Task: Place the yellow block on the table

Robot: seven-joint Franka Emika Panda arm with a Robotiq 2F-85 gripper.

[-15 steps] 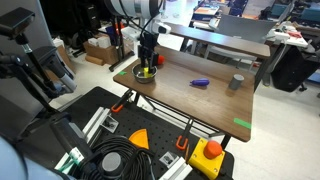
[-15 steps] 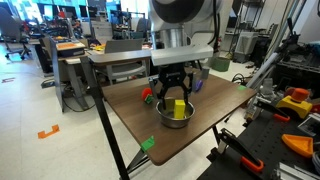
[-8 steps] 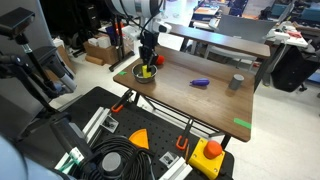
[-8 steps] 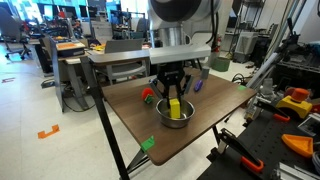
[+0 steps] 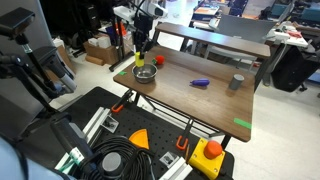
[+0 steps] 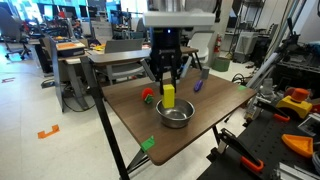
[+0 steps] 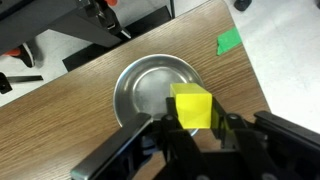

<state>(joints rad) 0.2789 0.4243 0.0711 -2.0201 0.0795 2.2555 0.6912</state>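
The yellow block, still hanging just above the metal bowl, will be released by my gripper on bare wood point(image 5: 184, 68) between the red piece and the purple object.
The yellow block point(image 6: 169, 96) hangs upright just above the empty metal bowl point(image 6: 176, 116), with my gripper point(image 6: 168, 90) shut on it. In an exterior view the block point(image 5: 140, 60) and gripper point(image 5: 141, 56) are over the bowl point(image 5: 146, 75) at the table's far left corner. Looking down from the wrist, I see the block point(image 7: 192, 107) pinched between the black fingers point(image 7: 166, 133), with the bowl point(image 7: 148, 90) below on the dark wood table point(image 7: 60, 125).
A small red piece point(image 6: 147, 95) lies beside the bowl. A purple object point(image 5: 200, 82) and a grey cylinder point(image 5: 236, 82) sit further along the table point(image 5: 205, 108). Green tape point(image 7: 230, 43) marks the table's edges. A yellow box with a red button point(image 5: 209, 153) stands in front of the table's near long side.
The jaws closed on the yellow block inside the bowl and lifted it; block and gripper now hang above the bowl's rim.
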